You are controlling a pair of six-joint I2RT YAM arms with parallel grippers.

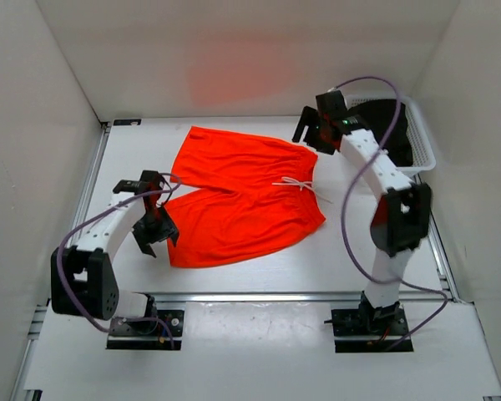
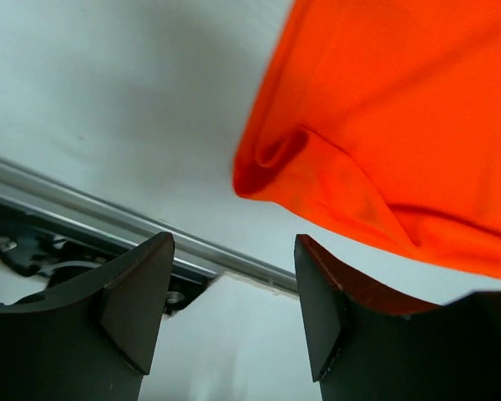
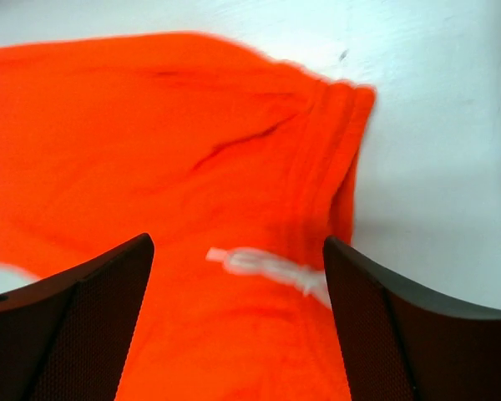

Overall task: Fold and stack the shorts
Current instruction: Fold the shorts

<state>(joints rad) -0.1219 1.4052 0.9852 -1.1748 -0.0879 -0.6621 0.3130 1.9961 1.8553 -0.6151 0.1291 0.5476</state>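
Observation:
My left gripper needs to pinch the curled edge (image 2: 292, 148) where the shorts' near leg is curled over at its hem corner, and pull it straight before folding.
The neon-orange shorts (image 1: 242, 196) lie spread flat in the middle of the table, waistband to the right, with the white drawstring (image 1: 296, 184) on top. My left gripper (image 1: 154, 236) sits just left of the near leg's hem corner (image 2: 267, 167). It is open (image 2: 234, 292), with only bare table between its fingers. My right gripper (image 1: 311, 132) hovers over the far end of the waistband (image 3: 334, 142). It is open (image 3: 238, 309), above the fabric and the drawstring (image 3: 267, 266), and holds nothing.
A white plastic basket (image 1: 424, 146) with something dark inside stands at the back right, beside the right arm. White walls close in the table on three sides. A metal rail (image 2: 108, 217) runs along the near edge.

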